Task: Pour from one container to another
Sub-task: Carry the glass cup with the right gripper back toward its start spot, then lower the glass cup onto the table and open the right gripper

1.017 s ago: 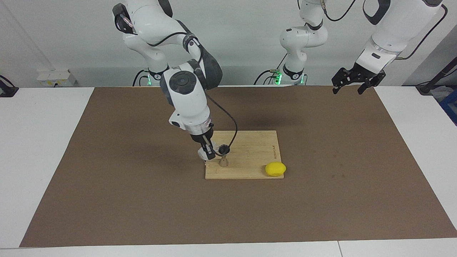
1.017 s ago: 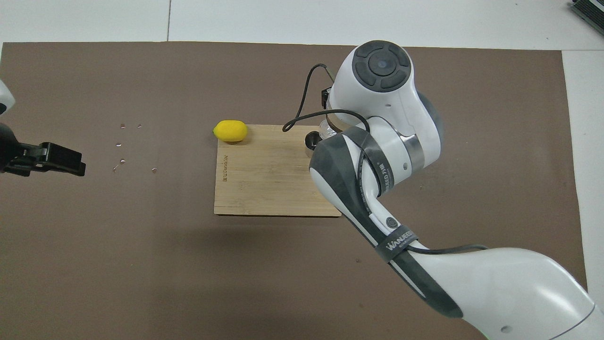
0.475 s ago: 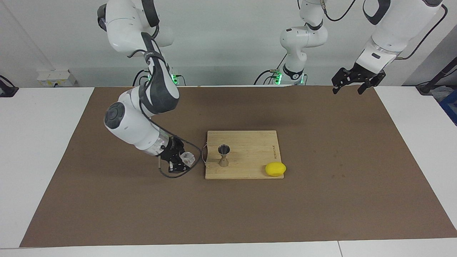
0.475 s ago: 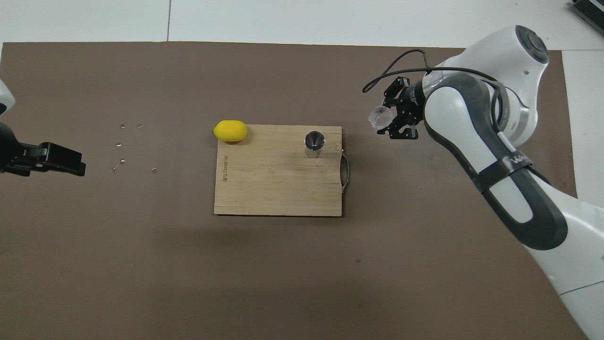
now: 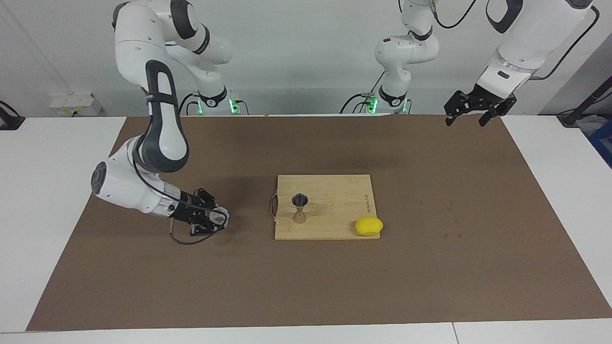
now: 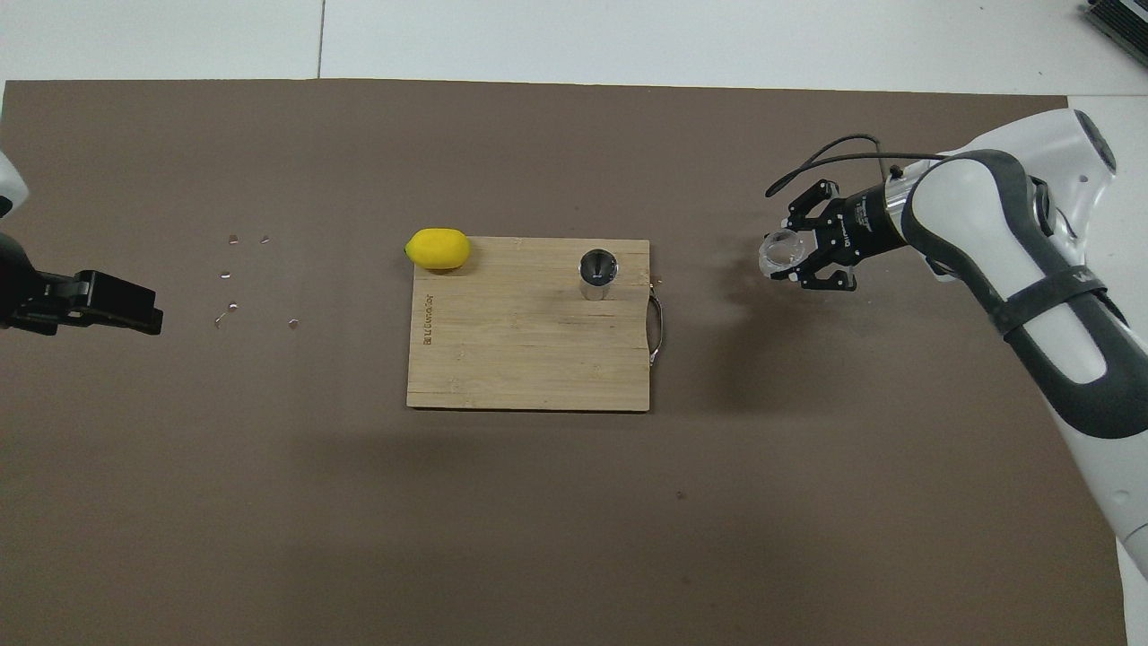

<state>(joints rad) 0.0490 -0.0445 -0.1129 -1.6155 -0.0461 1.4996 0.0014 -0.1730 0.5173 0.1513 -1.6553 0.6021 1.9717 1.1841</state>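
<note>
Next, my right gripper releases the clear glass tumbler, now held low over the brown mat, on the brown mat well out from the cutting board's handle (image 6: 844, 314).
The clear glass tumbler (image 5: 218, 218) is held between the fingers of my right gripper (image 5: 221, 219), low over the brown mat beside the cutting board, toward the right arm's end of the table. The gripper lies nearly level. In the overhead view the tumbler (image 6: 778, 252) shows its round mouth in the right gripper (image 6: 791, 252). The steel hourglass jigger (image 5: 300, 210) stands upright on the wooden cutting board (image 5: 334, 191), apart from the tumbler; it also shows in the overhead view (image 6: 598, 269). My left gripper (image 5: 471, 116) waits open and empty, raised over the mat's edge at the left arm's end.
A yellow lemon (image 5: 368, 226) lies at the board's corner farthest from the robots, toward the left arm's end. The board (image 6: 520, 350) has a metal handle (image 6: 657, 327) on the edge toward the right arm. Small shiny specks (image 6: 231, 274) dot the mat near the left gripper (image 6: 126, 309).
My right gripper has carried the tumbler from beside the jigger off the board, toward the right arm's end, and lowered it near the mat. The left arm has not moved.
</note>
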